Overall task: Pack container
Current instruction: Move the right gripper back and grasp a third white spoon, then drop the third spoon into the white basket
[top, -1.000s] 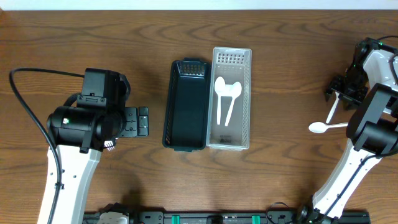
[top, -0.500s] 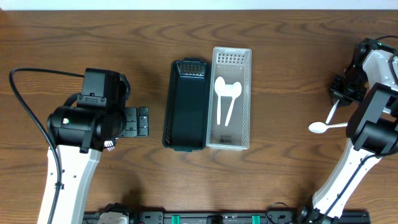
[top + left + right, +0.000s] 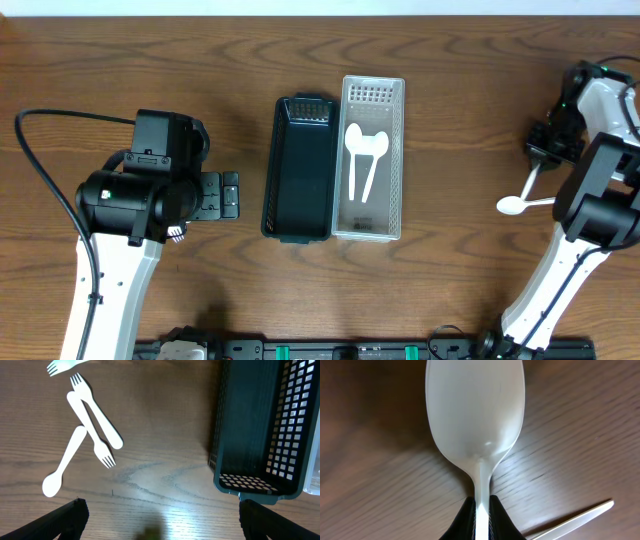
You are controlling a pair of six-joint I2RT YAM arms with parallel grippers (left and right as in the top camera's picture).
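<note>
The right gripper should release its white spoon between the other white spoons in the clear container (image 3: 365, 162).
A clear container (image 3: 385, 95) holding two white spoons (image 3: 362, 158) stands beside a dark basket (image 3: 300, 170) at the table's middle. At the far right, my right gripper (image 3: 545, 152) (image 3: 481, 510) is shut on the handle of a white spoon (image 3: 475, 410) (image 3: 533, 178), whose bowl points away from the fingers just above the wood. Another white spoon (image 3: 512, 206) lies next to it. My left gripper (image 3: 222, 195) (image 3: 161, 515) stands open over bare wood, left of the basket (image 3: 260, 425). Ahead of it lie white forks (image 3: 95, 412) and a spoon (image 3: 62, 462).
The left arm's body (image 3: 140, 190) hides the loose forks in the overhead view. The handle of the second spoon (image 3: 575, 520) runs close beside the right fingers. The right arm's white links (image 3: 590, 200) stand along the table's right edge.
My right gripper has shut on the spoon's handle and shifted slightly. The left arm and the containers have not moved.
</note>
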